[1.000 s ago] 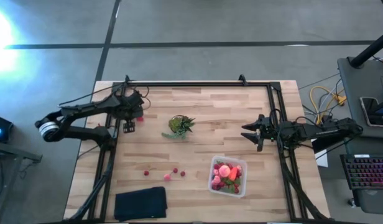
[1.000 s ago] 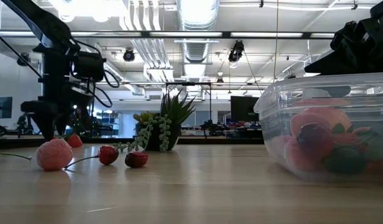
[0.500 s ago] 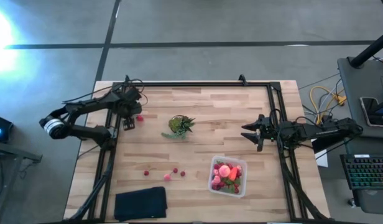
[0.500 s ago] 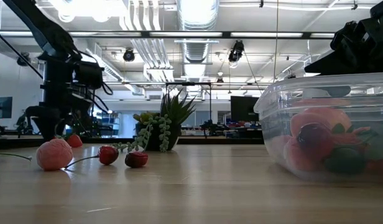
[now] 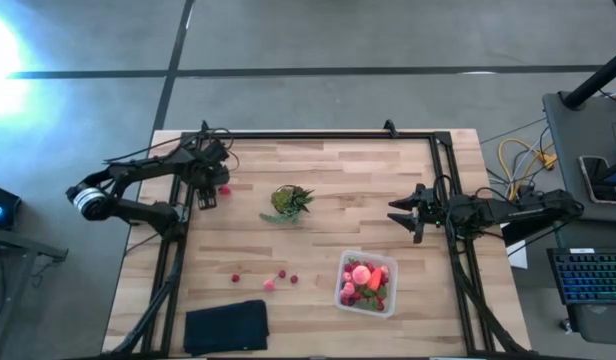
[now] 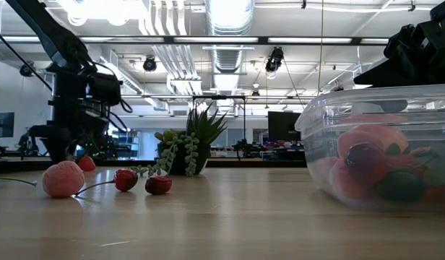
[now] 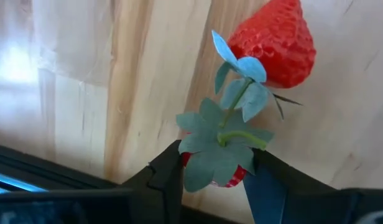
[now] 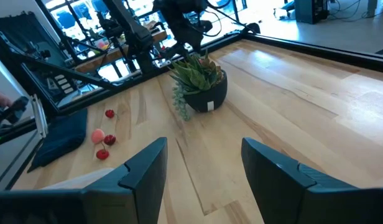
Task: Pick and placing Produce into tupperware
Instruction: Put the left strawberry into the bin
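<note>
Next, I release the strawberry from my left gripper on the produce in the clear tupperware (image 5: 362, 293), just in front of the round pink piece.
My left gripper (image 5: 206, 196) is at the table's far left, shut on a small red strawberry (image 7: 234, 178) with a green leafy cap. A second strawberry (image 7: 275, 43) lies loose on the wood just beyond it (image 5: 225, 188). The clear tupperware (image 5: 368, 283) stands near the front right on its flat bottom, holding pink, orange-red and dark-red produce. Several loose berries (image 5: 282, 274) lie on the wood left of it. My right gripper (image 5: 398, 212) hangs open at the right, over bare wood. My left gripper pinches the strawberry's two red sides (image 7: 186, 159) between its fingers, just under the green cap (image 7: 210, 155), which covers most of the fruit. The fingers come from above, pointing down. Whether the berry still rests on the wood I cannot tell.
A potted green plant (image 5: 289, 201) stands mid-table, between the two arms. A flat black pad (image 5: 226, 326) lies at the front left. Black frame rails (image 5: 318, 136) run along the table's far edge and both sides. In the low view a pink piece (image 6: 63, 178) and two cherries (image 6: 126, 179) lie in front.
My left gripper has closed its fingers on the leafy strawberry at the table's far left, staying over nearly the same spot. The second strawberry and the other produce have kept still.
</note>
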### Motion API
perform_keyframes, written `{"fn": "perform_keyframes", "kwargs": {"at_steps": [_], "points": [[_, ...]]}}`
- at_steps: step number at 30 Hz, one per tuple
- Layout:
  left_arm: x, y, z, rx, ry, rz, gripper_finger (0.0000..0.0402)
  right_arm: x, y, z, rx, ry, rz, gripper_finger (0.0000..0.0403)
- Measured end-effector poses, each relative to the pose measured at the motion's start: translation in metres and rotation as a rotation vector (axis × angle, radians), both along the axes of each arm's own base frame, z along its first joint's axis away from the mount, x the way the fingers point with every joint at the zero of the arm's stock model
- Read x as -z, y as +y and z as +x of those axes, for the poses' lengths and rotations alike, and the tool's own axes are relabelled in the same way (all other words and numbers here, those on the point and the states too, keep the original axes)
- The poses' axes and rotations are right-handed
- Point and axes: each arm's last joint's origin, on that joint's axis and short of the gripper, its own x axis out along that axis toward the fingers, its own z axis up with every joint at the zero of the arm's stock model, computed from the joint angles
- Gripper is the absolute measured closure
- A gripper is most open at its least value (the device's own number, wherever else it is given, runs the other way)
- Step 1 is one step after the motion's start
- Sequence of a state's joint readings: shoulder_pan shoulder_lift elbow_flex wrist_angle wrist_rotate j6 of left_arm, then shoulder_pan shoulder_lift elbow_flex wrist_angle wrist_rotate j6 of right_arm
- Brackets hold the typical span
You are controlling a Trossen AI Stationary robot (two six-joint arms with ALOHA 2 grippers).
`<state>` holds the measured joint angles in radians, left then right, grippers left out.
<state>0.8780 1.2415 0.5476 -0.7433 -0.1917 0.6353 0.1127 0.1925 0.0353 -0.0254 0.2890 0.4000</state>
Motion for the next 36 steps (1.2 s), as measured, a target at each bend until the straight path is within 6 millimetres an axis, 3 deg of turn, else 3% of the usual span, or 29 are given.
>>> {"fn": "perform_keyframes", "kwargs": {"at_steps": [5,10,14,19,23,27,31,36], "points": [[-0.008,0.0,0.0,-0.012,0.003,-0.003,0.0281,0.0,0.0,0.0,0.0,0.0,0.0,0.0204],[-0.034,-0.001,0.002,-0.086,-0.082,-0.002,0.0281,0.0,0.0,0.0,0.0,0.0,0.0,0.0204],[-0.071,-0.004,0.008,-0.189,-0.314,-0.072,0.0281,0.0,0.0,0.0,0.0,0.0,0.0,0.0204],[-0.134,-0.011,0.023,-0.26,-0.76,-0.183,0.0281,0.0,0.0,0.0,0.0,0.0,0.0,0.0204],[-0.178,-0.026,0.039,-0.186,-1.026,-0.217,0.0281,0.0,0.0,0.0,0.0,0.0,0.0,0.0204],[-0.203,-0.054,0.069,0.008,-1.159,-0.287,0.0281,0.0,0.0,0.0,0.0,0.0,0.0,0.0204],[-0.202,-0.089,0.116,0.184,-1.162,-0.297,0.0281,0.0,0.0,0.0,0.0,0.0,0.0,0.0204],[-0.166,-0.119,0.173,0.306,-0.968,-0.24,0.0281,0.0,0.0,0.0,0.0,0.0,0.0,0.0204]]}}
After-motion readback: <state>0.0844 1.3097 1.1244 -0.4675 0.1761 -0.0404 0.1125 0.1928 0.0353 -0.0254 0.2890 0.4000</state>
